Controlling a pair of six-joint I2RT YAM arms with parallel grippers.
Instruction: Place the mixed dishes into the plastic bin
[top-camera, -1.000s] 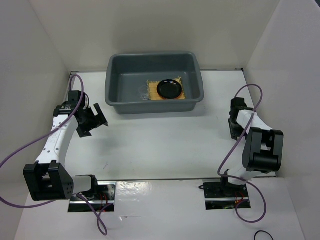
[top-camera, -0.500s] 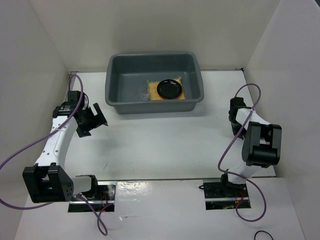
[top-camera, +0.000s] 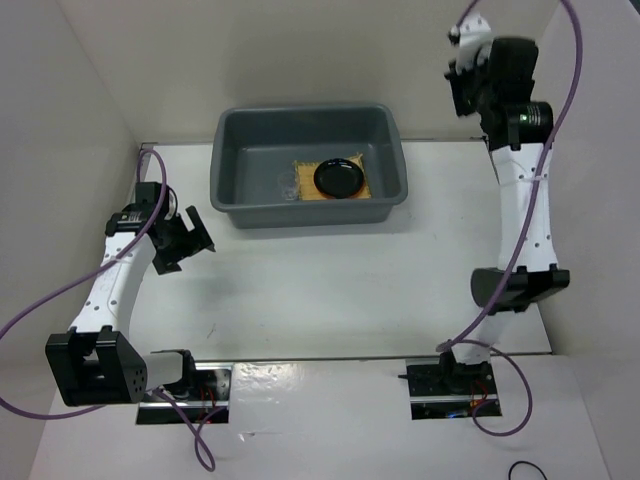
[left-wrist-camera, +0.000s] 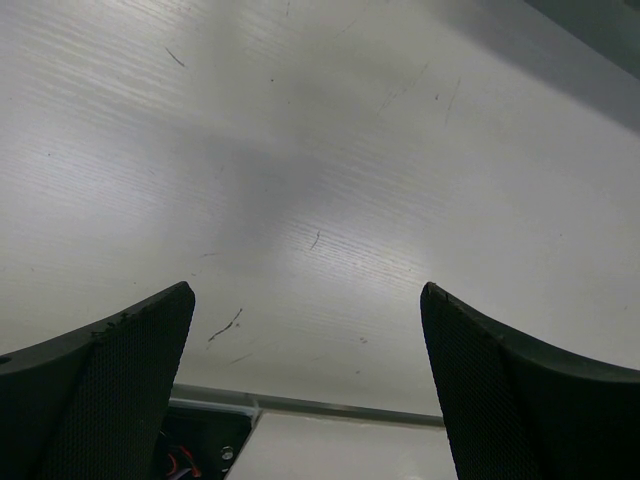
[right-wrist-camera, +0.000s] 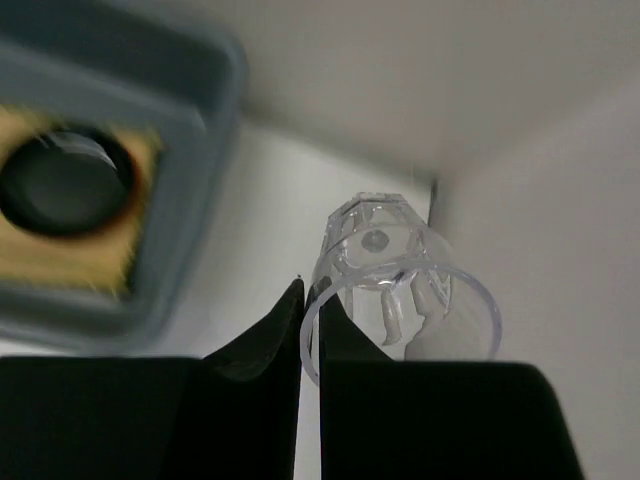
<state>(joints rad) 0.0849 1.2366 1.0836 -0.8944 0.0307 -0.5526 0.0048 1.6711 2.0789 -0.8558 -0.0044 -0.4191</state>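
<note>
The robot's right gripper will place the other clear cup on the bare bottom of the bin beside the clear cup (top-camera: 260, 181), away from the black plate.
The blue-grey plastic bin (top-camera: 228, 160) stands at the back middle of the table. Inside it lie the tan mat (top-camera: 303, 166), the black plate (top-camera: 339, 177) on the mat, and one clear cup (top-camera: 287, 184). I cannot make out the orange plate. My right gripper (top-camera: 463, 62) is raised high, right of the bin. In the right wrist view it (right-wrist-camera: 312, 295) is shut on the rim wall of the other clear cup (right-wrist-camera: 400, 280), with the blurred bin (right-wrist-camera: 200, 170), plate (right-wrist-camera: 60, 180) and mat (right-wrist-camera: 70, 265) at the left. My left gripper (top-camera: 190, 240) is open and empty (left-wrist-camera: 307, 295) over bare table.
White enclosure walls (top-camera: 100, 70) close in the table on the left, back and right. The right arm (top-camera: 525, 200) stretches up along the right side. Purple cables (top-camera: 30, 310) trail from both arms. The arm bases (top-camera: 185, 380) sit at the near edge.
My right arm has swung from low at the table's right side to high up and back, right of the bin. The left arm has not moved.
</note>
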